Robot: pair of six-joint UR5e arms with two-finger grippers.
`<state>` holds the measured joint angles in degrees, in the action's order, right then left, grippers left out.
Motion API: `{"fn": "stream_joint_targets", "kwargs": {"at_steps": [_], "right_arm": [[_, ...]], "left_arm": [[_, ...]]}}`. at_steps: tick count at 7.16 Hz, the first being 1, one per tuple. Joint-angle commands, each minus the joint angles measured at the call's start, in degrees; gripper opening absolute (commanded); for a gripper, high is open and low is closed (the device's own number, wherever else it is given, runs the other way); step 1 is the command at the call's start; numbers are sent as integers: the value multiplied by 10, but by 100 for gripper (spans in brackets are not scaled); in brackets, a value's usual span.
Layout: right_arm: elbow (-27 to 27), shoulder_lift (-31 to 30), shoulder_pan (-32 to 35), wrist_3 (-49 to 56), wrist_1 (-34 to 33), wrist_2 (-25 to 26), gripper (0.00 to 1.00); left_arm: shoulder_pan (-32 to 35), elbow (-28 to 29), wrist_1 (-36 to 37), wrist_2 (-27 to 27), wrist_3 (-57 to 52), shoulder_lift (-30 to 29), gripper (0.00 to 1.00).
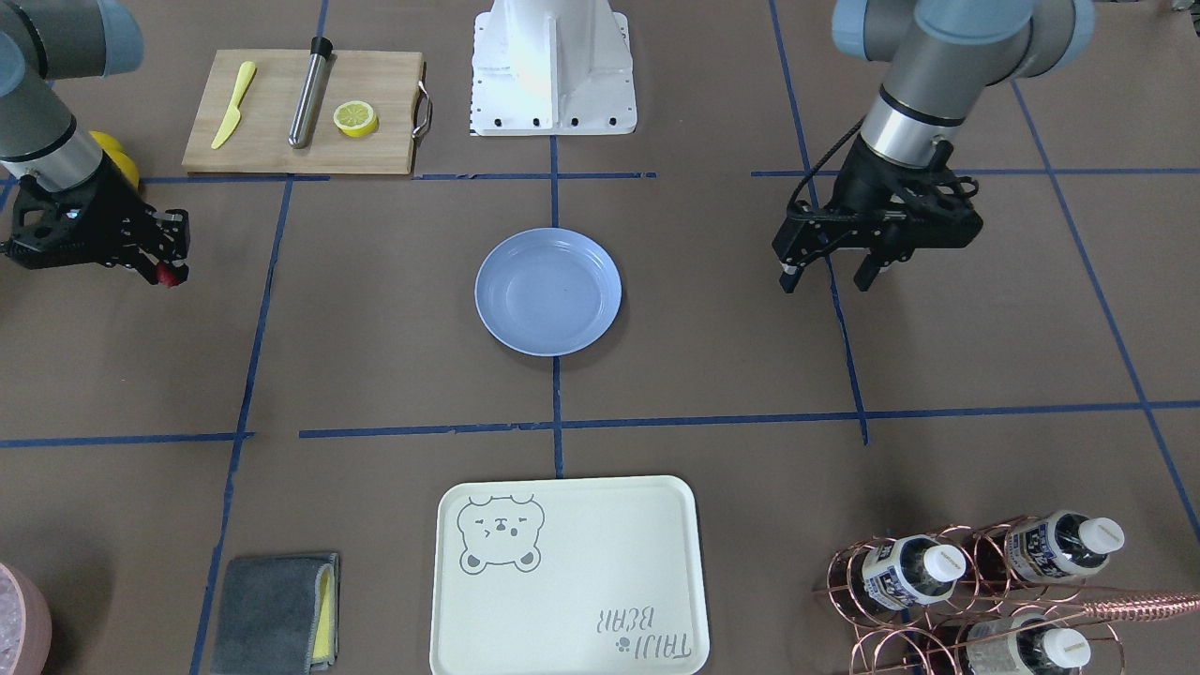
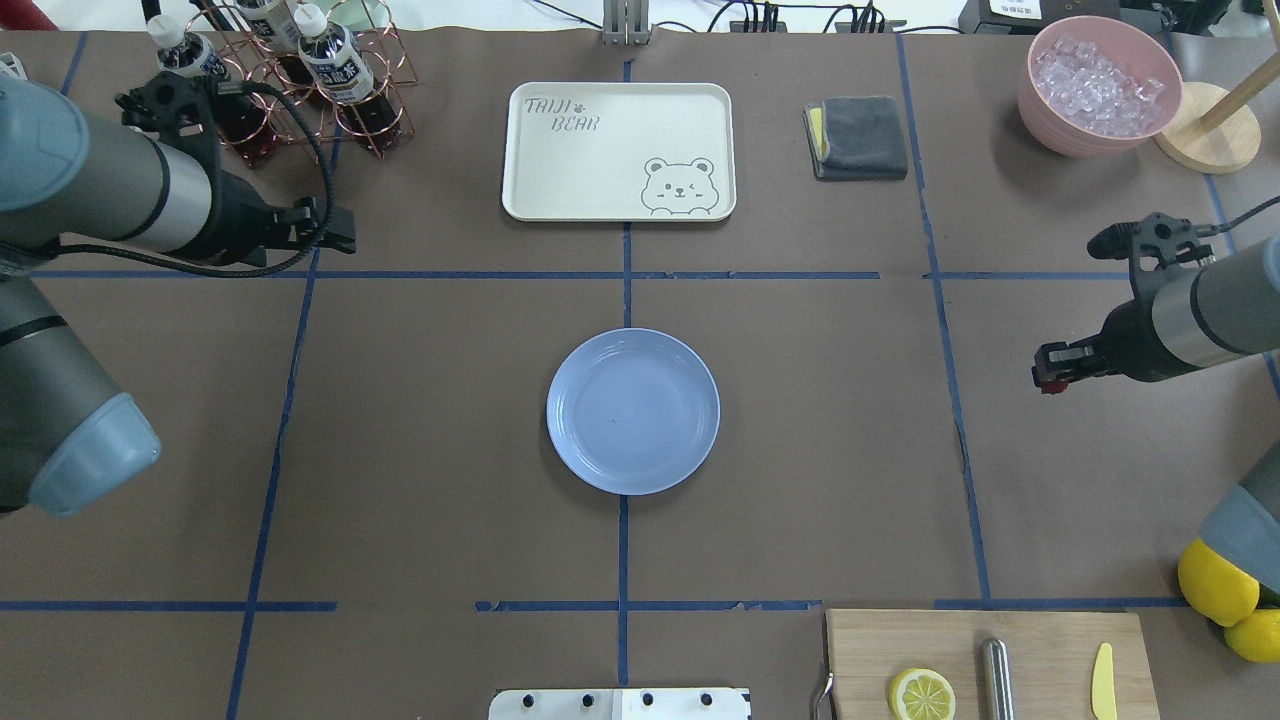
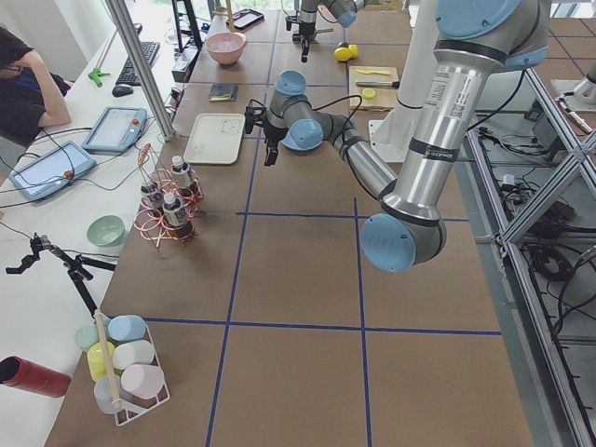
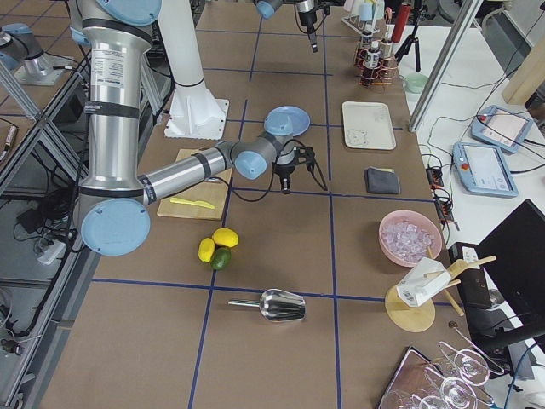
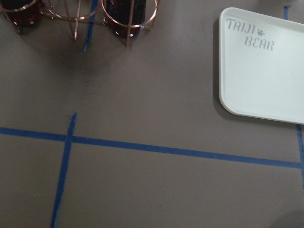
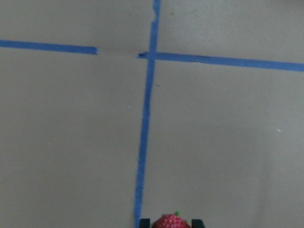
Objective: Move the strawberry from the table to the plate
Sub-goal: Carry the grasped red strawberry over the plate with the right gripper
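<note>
I should bring my right gripper to let the strawberry go in the middle of the bare light-blue plate [image 1: 551, 296].
A small red strawberry [image 1: 172, 276] [image 2: 1047, 387] sits between the fingers of my right gripper [image 1: 167, 270] [image 2: 1050, 376], which is shut on it and held above the brown-paper table [image 1: 394, 375]. In the right wrist view the strawberry [image 6: 170, 222] peeks up at the bottom edge between the two dark fingertips. The light-blue plate [image 1: 548, 292] [image 2: 632, 411] lies bare at the table's centre, well apart from that gripper. Beyond the plate on the opposite side, my left gripper [image 1: 825, 278] [image 2: 338, 230] hangs open with nothing in it.
A wooden cutting board [image 1: 272, 141] carries a lemon half [image 1: 356, 118], a yellow knife and a metal rod. The cream bear tray [image 2: 618, 150], a grey cloth [image 2: 858, 138], a copper bottle rack [image 2: 300, 90], a pink ice bowl [image 2: 1098, 85] and whole lemons [image 2: 1218, 583] ring the table.
</note>
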<state>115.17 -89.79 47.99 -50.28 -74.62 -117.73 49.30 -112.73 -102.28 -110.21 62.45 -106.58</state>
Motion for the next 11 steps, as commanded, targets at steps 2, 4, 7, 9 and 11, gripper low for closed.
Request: {"fn": "stream_joint_targets", "kwargs": {"at_steps": [2, 4, 7, 9, 11], "right_arm": [[-34, 293, -66, -106, -240, 5, 0], [-120, 394, -150, -164, -237, 60, 0], [-282, 442, -224, -208, -89, 146, 0], [-286, 446, -229, -209, -89, 149, 0], [-291, 448, -229, -208, -88, 166, 0]], "left_arm": [[90, 2, 3, -26, -205, 79, 100], [169, 22, 2, -44, -335, 103, 100], [184, 41, -2, -44, -355, 103, 100], [184, 42, -2, -44, -355, 103, 100], [184, 45, -3, -43, -355, 103, 100]]}}
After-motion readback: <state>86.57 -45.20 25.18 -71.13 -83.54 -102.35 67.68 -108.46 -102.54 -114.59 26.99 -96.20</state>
